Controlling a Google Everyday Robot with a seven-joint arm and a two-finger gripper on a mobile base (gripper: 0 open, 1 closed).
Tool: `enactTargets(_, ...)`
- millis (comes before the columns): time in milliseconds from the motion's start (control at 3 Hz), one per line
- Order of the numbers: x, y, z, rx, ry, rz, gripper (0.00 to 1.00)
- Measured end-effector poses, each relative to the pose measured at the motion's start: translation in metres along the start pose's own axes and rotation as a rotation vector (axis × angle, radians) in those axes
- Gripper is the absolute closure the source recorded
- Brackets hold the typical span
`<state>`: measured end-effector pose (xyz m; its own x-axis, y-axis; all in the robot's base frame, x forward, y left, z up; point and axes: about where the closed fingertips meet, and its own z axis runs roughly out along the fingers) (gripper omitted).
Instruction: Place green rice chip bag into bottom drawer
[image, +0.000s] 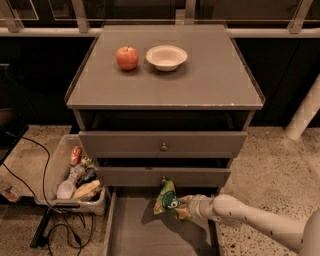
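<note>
Next, my gripper releases the green rice chip bag on the middle of the bottom drawer's grey bottom (165, 223), below the knobs.
The green rice chip bag (167, 200) hangs upright over the open bottom drawer (135, 232), just in front of the middle drawer front and right of the drawer's centre. My gripper (184, 206) reaches in from the lower right on a white arm and is shut on the bag's lower right edge. The bag is held a little above the drawer's flat grey floor and casts a shadow on it.
A red apple (127, 58) and a white bowl (166, 57) sit on the cabinet top (200, 85). Two closed drawer fronts with round knobs (163, 147) are above the open drawer. A grey bin (75, 177) of wrappers and cables (45, 220) lie at the left.
</note>
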<state>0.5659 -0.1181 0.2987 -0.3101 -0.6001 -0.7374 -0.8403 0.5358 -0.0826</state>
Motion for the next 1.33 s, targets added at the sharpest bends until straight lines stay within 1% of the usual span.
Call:
enactTargets(333,0.005,0.009,0.01,-0.022,0.013,0.0,1.0)
enactTargets(667,0.035,0.033,0.04,-0.063,0.064,0.032,1.0)
enactTargets(1000,0.059,0.049,0.06,-0.08,0.105,0.047,1.0)
enactTargets(1333,0.076,0.058,0.072,-0.079,0.132,0.057,1.0)
